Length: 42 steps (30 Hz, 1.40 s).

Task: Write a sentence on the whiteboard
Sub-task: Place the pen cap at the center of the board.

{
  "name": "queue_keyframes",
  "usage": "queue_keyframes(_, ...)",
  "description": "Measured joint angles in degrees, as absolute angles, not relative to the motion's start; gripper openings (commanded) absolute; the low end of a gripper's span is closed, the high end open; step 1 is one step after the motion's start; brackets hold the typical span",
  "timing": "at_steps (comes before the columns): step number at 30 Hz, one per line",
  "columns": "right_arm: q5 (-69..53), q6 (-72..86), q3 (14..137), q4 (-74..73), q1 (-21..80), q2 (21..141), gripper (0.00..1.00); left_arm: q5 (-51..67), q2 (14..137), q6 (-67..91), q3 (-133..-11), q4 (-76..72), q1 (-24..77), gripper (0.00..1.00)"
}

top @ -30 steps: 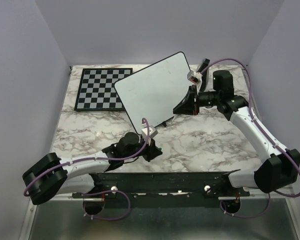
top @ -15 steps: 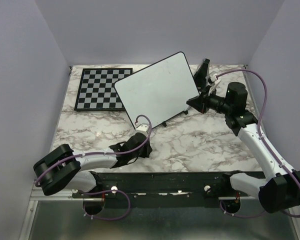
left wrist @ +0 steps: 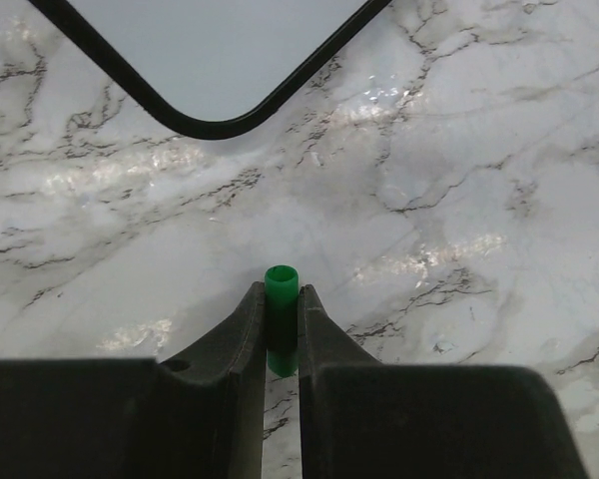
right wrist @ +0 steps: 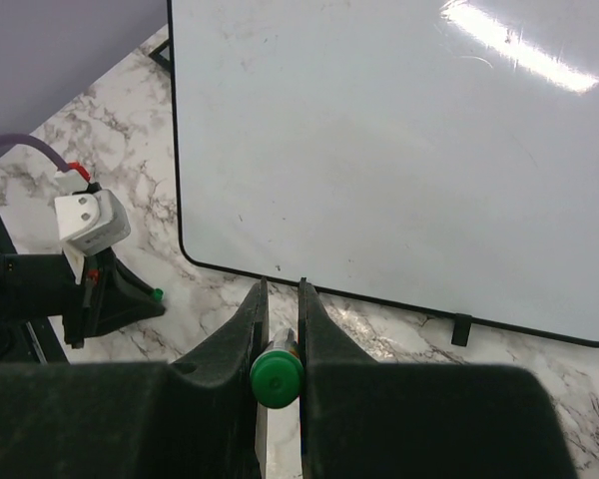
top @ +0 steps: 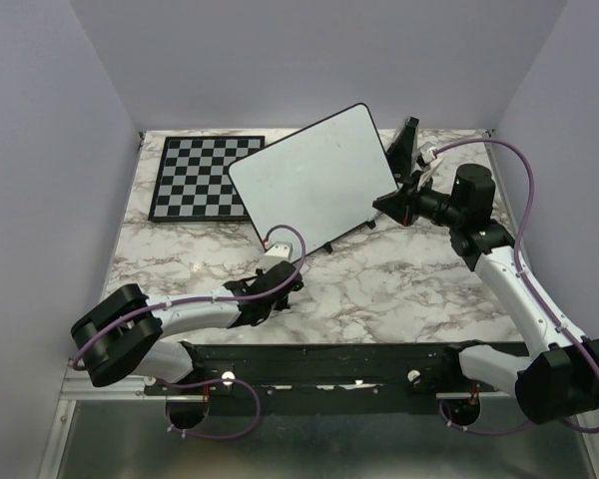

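My left gripper is holding the green marker cap low over the table now. It will let go of the cap on the marble (top: pixel 241 274) beside the whiteboard's near corner, below the chessboard.
The whiteboard (top: pixel 314 175) leans tilted on the marble table, its face blank; the sentence is not in view. My right gripper (top: pixel 387 205) hovers at the board's lower right edge, shut on a green-ended marker (right wrist: pixel 277 377) that points toward the board (right wrist: pixel 399 150). My left gripper (top: pixel 285 284) sits low over the table below the board's near corner (left wrist: pixel 210 60), shut on a hollow green marker cap (left wrist: pixel 281 299). In the right wrist view, that cap (right wrist: pixel 157 293) shows as a green dot at the left gripper's tip.
A black-and-white chessboard (top: pixel 202 175) lies flat at the back left, partly under the whiteboard's edge. A black stand piece (top: pixel 407 140) rises behind the board's right corner, and a small black foot (right wrist: pixel 461 327) hangs under its rim. Grey walls close in all around.
The right arm swung its elbow out to the right and rolled its wrist, the gripper staying by the board's edge. The left gripper slid slightly left and back. Both grips are unchanged.
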<state>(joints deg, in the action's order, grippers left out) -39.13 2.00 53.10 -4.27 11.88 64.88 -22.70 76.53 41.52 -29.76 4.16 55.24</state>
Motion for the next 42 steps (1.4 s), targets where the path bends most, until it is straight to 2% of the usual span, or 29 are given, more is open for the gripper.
queue_keyframes(4,-39.8,2.1,53.1,-4.2,11.9,65.1,0.0,-24.8,76.5,42.6,-30.6,7.7,54.7,0.07)
queue_keyframes(5,-39.9,2.1,53.1,-4.2,11.9,65.2,0.01,-25.2,76.4,43.2,-30.7,8.4,54.3,0.02)
queue_keyframes(7,-40.3,2.1,53.1,-4.2,11.9,65.3,0.01,-25.9,75.8,44.8,-30.7,9.9,53.0,0.0)
queue_keyframes(13,-45.2,1.0,53.1,-4.2,11.5,65.9,0.0,-27.4,71.9,49.5,-28.2,12.3,47.8,0.0)
queue_keyframes(15,-47.0,0.2,53.1,-4.4,11.5,66.1,0.0,-27.4,69.9,50.5,-26.7,12.3,45.4,0.04)
queue_keyframes(17,-48.2,-0.3,53.1,-4.4,11.4,66.1,0.0,-27.4,68.6,51.0,-25.7,12.1,43.0,0.05)
queue_keyframes(23,-50.5,-1.1,53.1,-4.4,11.2,66.1,0.01,-27.3,69.4,50.8,-25.9,10.6,36.8,0.05)
queue_keyframes(26,-50.8,-1.2,53.1,-4.5,11.1,66.1,0.01,-27.2,71.6,50.4,-27.3,10.0,34.4,0.13)
queue_keyframes(28,-51.0,-1.2,53.1,-4.5,11.0,66.1,0.0,-27.2,73.3,50.3,-28.6,9.9,32.9,0.24)
queue_keyframes(32,-51.4,-1.3,53.1,-4.5,10.7,66.1,0.01,-27.3,75.8,50.2,-30.7,10.2,31.0,0.29)
queue_keyframes(33,-51.5,-1.3,53.1,-4.5,10.7,66.1,0.01,-27.3,76.4,50.2,-31.2,10.4,30.5,0.36)
queue_keyframes(35,-51.7,-1.3,53.1,-4.5,10.7,66.1,0.0,-27.3,76.8,50.2,-31.6,10.4,30.1,0.42)
queue_keyframes(37,-51.8,-1.4,53.1,-4.5,10.5,66.1,0.01,-27.4,76.6,50.4,-31.5,10.4,30.0,0.44)
queue_keyframes(39,-52.0,-1.3,53.1,-4.5,10.4,66.1,0.01,-27.3,76.3,50.6,-31.4,10.4,30.0,0.5)
queue_keyframes(42,-52.0,-1.3,53.1,-4.6,10.2,66.1,0.01,-27.4,74.9,50.7,-30.5,10.6,30.0,0.52)
